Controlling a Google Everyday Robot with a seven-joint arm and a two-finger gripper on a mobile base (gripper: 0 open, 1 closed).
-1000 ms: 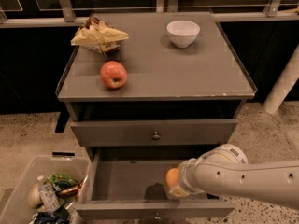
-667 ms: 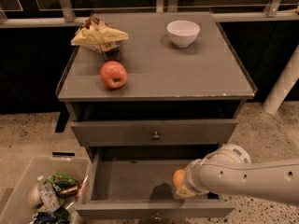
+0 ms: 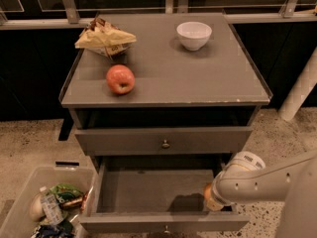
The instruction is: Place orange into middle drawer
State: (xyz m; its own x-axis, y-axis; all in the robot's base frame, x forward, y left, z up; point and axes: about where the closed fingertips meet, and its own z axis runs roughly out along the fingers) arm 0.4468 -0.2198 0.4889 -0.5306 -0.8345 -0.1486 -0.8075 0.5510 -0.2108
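Note:
The robot's gripper needs to let go of the orange on the grey bottom of the open drawer, by the front panel (image 3: pixel 205 203) near the robot's arm.
The orange (image 3: pixel 207 191) shows as a small orange patch at the tip of my white arm, over the right end of the open middle drawer (image 3: pixel 143 191). My gripper (image 3: pixel 210 197) is shut on the orange and holds it just above the drawer's grey floor, close to the right wall. The arm's wrist hides most of the fruit and the fingers. The drawer is pulled out, and its front panel (image 3: pixel 163 222) is nearest the camera.
A closed drawer front with a round knob (image 3: pixel 165 144) sits above the open drawer. On the cabinet top are a red-and-yellow apple (image 3: pixel 120 79), a white bowl (image 3: pixel 193 34) and a chip bag (image 3: pixel 105 37). A clear bin (image 3: pixel 25 178) of packets stands on the floor at left. A white post (image 3: pixel 301 90) stands at right.
My gripper has carried the orange to the right, from about the drawer's right-middle to its right wall. Everything else stays where it was.

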